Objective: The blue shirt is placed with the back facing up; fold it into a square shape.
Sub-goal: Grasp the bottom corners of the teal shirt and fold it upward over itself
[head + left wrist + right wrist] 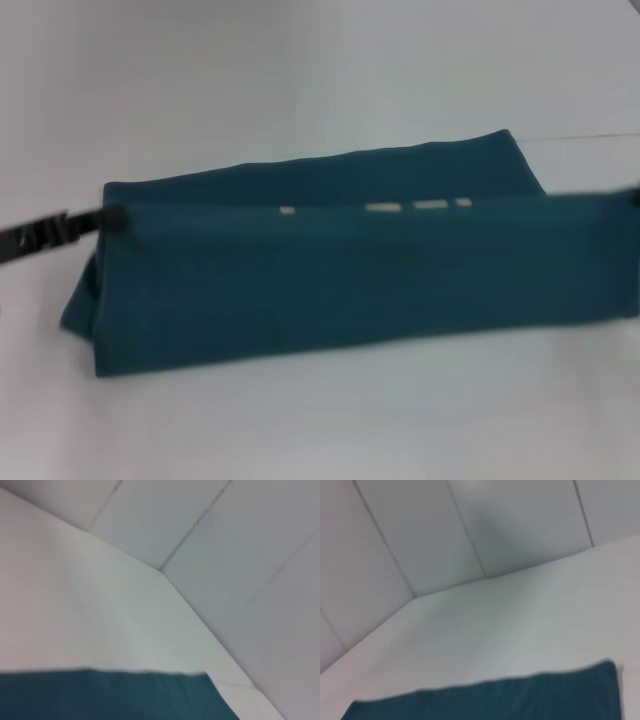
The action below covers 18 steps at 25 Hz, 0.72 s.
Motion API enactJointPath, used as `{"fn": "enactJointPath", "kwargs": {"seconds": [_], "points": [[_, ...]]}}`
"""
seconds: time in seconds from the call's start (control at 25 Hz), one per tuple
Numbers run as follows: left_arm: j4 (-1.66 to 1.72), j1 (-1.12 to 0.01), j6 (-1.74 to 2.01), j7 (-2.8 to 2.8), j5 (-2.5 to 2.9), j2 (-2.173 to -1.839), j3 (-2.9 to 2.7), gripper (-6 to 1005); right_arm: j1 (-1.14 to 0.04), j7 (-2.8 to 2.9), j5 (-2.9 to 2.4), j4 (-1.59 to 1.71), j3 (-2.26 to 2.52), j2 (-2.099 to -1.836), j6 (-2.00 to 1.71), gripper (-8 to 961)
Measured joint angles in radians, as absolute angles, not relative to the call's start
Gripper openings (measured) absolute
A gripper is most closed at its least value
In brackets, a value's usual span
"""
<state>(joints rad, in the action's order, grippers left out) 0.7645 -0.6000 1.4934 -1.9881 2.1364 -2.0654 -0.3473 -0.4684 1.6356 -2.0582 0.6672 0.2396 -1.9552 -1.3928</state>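
Note:
Next, I let go of the blue shirt's corner with my left gripper on the white table (pixel 142 144) just past the far edge of the shirt.
The blue shirt (pixel 330 290) lies as a long folded band across the white table (pixel 300 60). Its upper layer is lifted and stretched taut between my two grippers. My left gripper (pixel 108 217) is shut on the shirt's left corner, and its black fingers (pixel 50 235) reach in from the left edge. My right gripper (pixel 634 190) shows only as a dark tip at the right edge, where it holds the other end of the taut fold. A strip of the shirt shows in the left wrist view (pixel 110 697) and in the right wrist view (pixel 495 700).
Small pale parts of a print (pixel 400 207) show along the raised fold line. The table's far edge and corner meet panelled walls in the left wrist view (pixel 165 572) and in the right wrist view (pixel 415 597). White table surface surrounds the shirt.

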Motion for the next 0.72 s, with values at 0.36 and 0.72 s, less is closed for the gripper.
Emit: {"fn": "enactJointPath", "kwargs": {"seconds": [0.36, 0.72], "points": [[0.645, -0.718, 1.152, -1.985, 2.125, -2.074, -0.371, 25, -0.643, 1.563, -2.056, 0.563, 0.3, -1.975, -0.999, 19], [0.601, -0.781, 0.928, -1.943, 2.095, -2.099, -0.371, 26, -0.769, 1.497, -2.053, 0.506, 0.414, -1.985, -0.699, 22]]}}
